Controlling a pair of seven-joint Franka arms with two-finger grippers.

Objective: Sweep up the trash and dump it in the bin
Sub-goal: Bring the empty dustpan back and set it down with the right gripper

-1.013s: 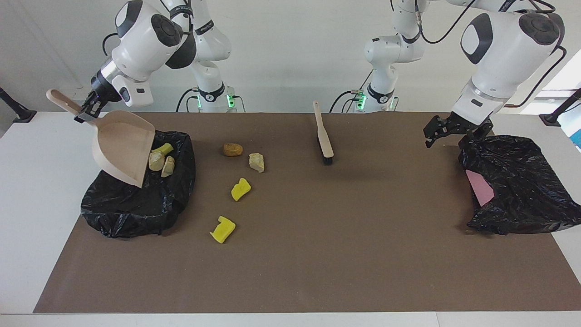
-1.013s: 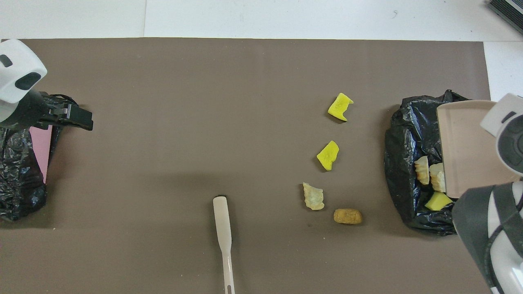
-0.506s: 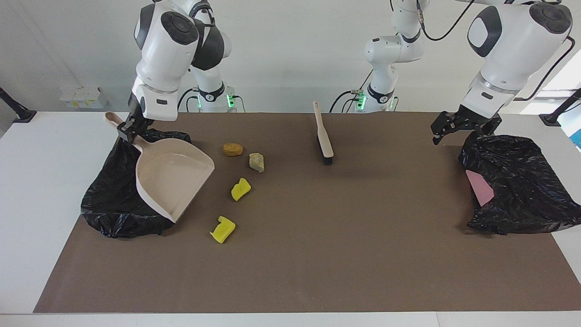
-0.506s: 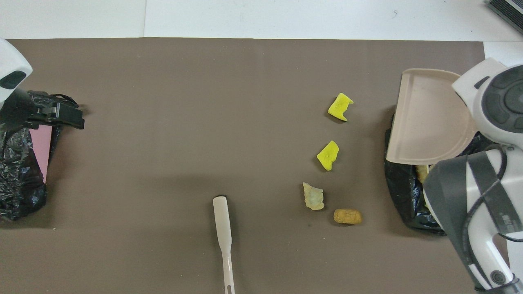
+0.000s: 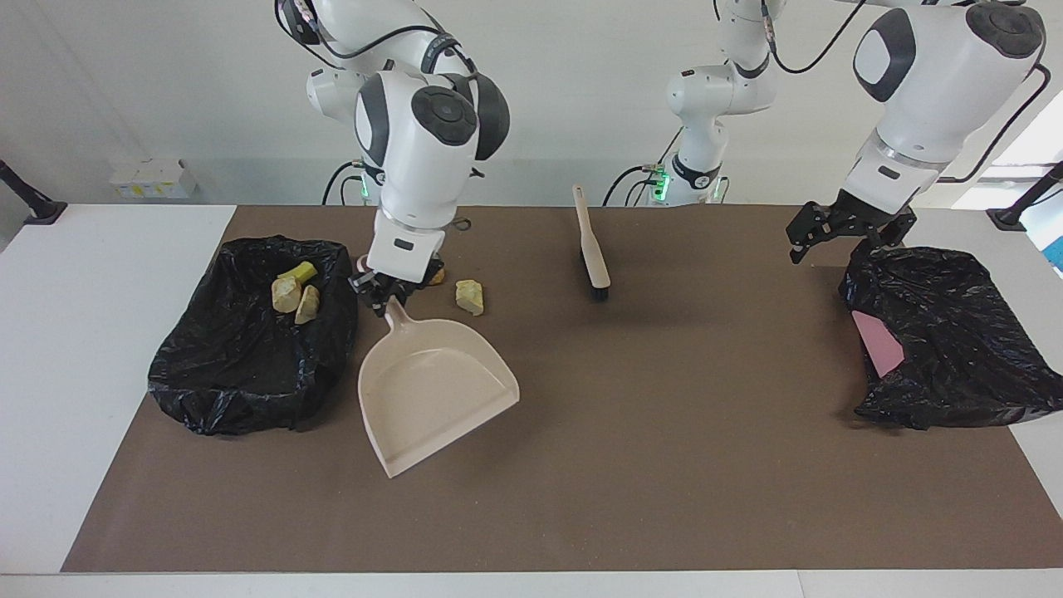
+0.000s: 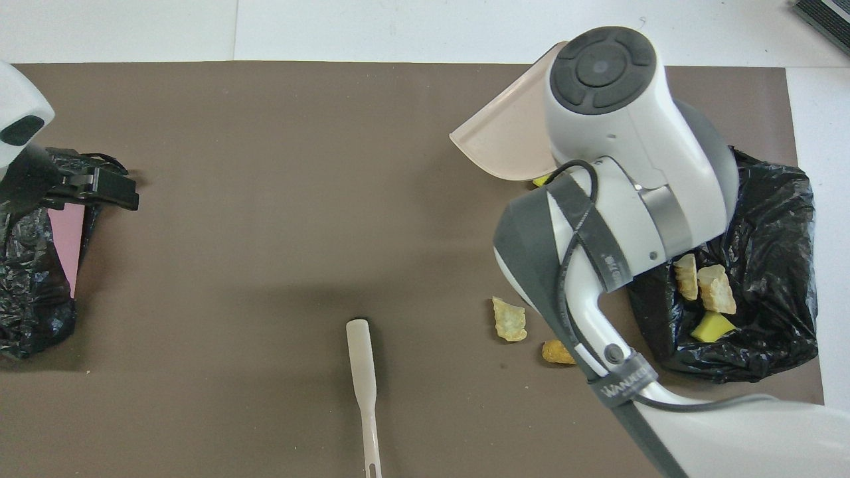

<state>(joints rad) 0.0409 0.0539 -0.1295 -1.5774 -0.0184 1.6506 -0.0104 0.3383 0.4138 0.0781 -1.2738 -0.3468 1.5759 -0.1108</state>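
I will use my right gripper to let go of the beige dustpan on the bare brown mat (image 6: pixel 380 183) beyond the wide end of the brush.
My right gripper (image 5: pixel 384 296) is shut on the handle of the beige dustpan (image 5: pixel 432 390), which hangs low and empty over the mat beside the black-bag bin (image 5: pixel 241 365). In the overhead view the right arm covers most of the dustpan (image 6: pixel 505 143). Three trash chunks (image 5: pixel 292 291) lie in the bin (image 6: pixel 764 219). On the mat near the handle are a beige chunk (image 5: pixel 469 296) and an orange-brown one (image 6: pixel 554 352). A yellow sliver (image 6: pixel 541 180) shows under the pan's edge. My left gripper (image 5: pixel 801 241) waits open over the mat beside a second black bag (image 5: pixel 938 332).
The beige brush (image 5: pixel 591 249) with black bristles lies on the brown mat near the robots, between the two arms. Something pink (image 5: pixel 880 342) shows in the mouth of the second bag (image 6: pixel 30 285). White table (image 5: pixel 100 332) surrounds the mat.
The right arm swung the dustpan off the bin and levelled it over the mat where the yellow chunks lay. Three chunks now show in the bin. The left arm barely moved.
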